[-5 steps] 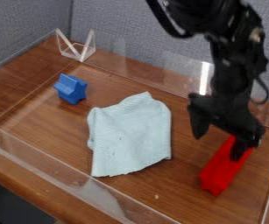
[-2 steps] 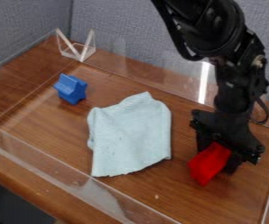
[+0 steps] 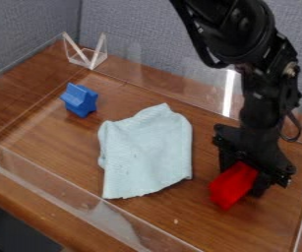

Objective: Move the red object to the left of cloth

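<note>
Next, I release the red object from my gripper beside the cloth, on the wood (image 3: 81,130) just in front of the blue block.
The red object (image 3: 235,187) lies on the wooden table to the right of the cloth (image 3: 147,148), a pale green rumpled square at the middle. My black gripper (image 3: 256,163) points straight down over the red object's far end. Its fingers stand on either side of that end and hide it. The jaws look as wide apart as before, and I see no squeeze on the red object. A narrow strip of wood separates the red object from the cloth's right edge.
A blue block (image 3: 79,99) sits left of the cloth. A clear triangular stand (image 3: 85,49) is at the back left. Low clear acrylic walls (image 3: 35,162) rim the table, and one runs close to the red object on the right.
The gripper has come down from just above the red object to straddle its far end. Over the last half second the red object moved slightly left.
</note>
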Motion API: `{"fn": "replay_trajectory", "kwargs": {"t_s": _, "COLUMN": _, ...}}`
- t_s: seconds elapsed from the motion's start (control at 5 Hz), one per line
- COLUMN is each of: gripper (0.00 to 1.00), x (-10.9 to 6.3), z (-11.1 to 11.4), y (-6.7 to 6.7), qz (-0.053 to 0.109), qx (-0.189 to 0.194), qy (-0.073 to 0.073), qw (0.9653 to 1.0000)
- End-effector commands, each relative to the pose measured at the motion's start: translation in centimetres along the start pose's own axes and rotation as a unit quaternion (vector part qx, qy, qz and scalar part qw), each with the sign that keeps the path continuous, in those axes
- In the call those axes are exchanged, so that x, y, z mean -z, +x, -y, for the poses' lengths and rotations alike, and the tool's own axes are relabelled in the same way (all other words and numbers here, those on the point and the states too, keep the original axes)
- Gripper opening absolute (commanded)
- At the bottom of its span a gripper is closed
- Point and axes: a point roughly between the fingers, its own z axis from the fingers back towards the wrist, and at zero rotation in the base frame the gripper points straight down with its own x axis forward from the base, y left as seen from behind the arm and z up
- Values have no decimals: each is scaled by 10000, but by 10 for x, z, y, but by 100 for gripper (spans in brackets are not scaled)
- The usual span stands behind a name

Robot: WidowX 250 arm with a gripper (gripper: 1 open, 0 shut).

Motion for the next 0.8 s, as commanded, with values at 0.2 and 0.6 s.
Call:
{"fn": "replay_trajectory", "kwargs": {"t_s": 0.2, "gripper": 0, "x": -72, "z": -19, "y": 21, "qz": 802, "qx": -130, "qy": 77, "qw": 9967}}
{"fn": "replay_trajectory", "kwargs": {"t_s": 0.6, "gripper": 0, "x": -138, "z": -93, "y": 3, "qz": 1141, "qx": -935, "qy": 436, "qw": 9881}}
